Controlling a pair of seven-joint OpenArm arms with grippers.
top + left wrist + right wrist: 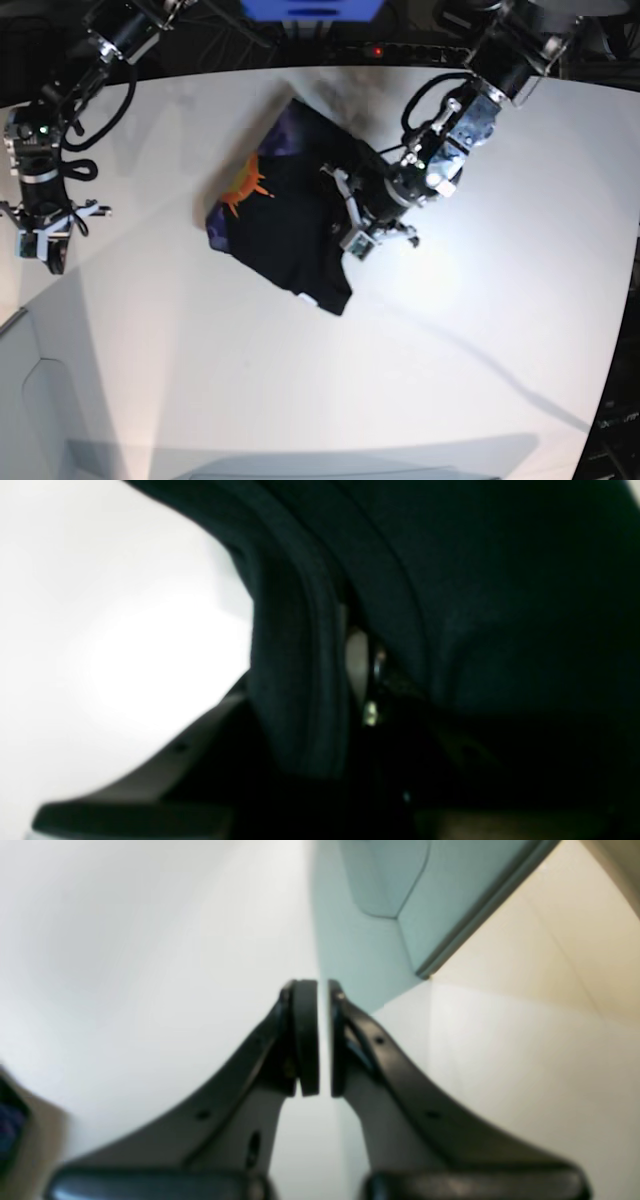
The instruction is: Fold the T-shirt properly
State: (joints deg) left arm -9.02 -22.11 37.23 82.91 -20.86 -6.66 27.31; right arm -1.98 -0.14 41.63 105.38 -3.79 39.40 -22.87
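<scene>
My left gripper needs to let go of the black T-shirt closer to my right gripper, on my right half of the table (235,202), farther out than the orange print.
The black T-shirt (290,225) lies as a folded bundle at the table's back middle, with an orange print (245,185) showing at its left edge. My left gripper (352,222) sits at the bundle's right edge. In the left wrist view a thick fold of the T-shirt (300,680) fills the space beside the one visible finger (165,765), pinched in the jaws; the other finger is hidden in dark cloth. My right gripper (322,990) hangs over bare table at the far left (45,250), its pads almost touching with nothing between them.
The white table (450,380) ends in a dark back edge with cables and a blue object (310,8) behind it. A pale grey-green panel (380,890) lies near the right gripper, at the base view's lower left (40,400).
</scene>
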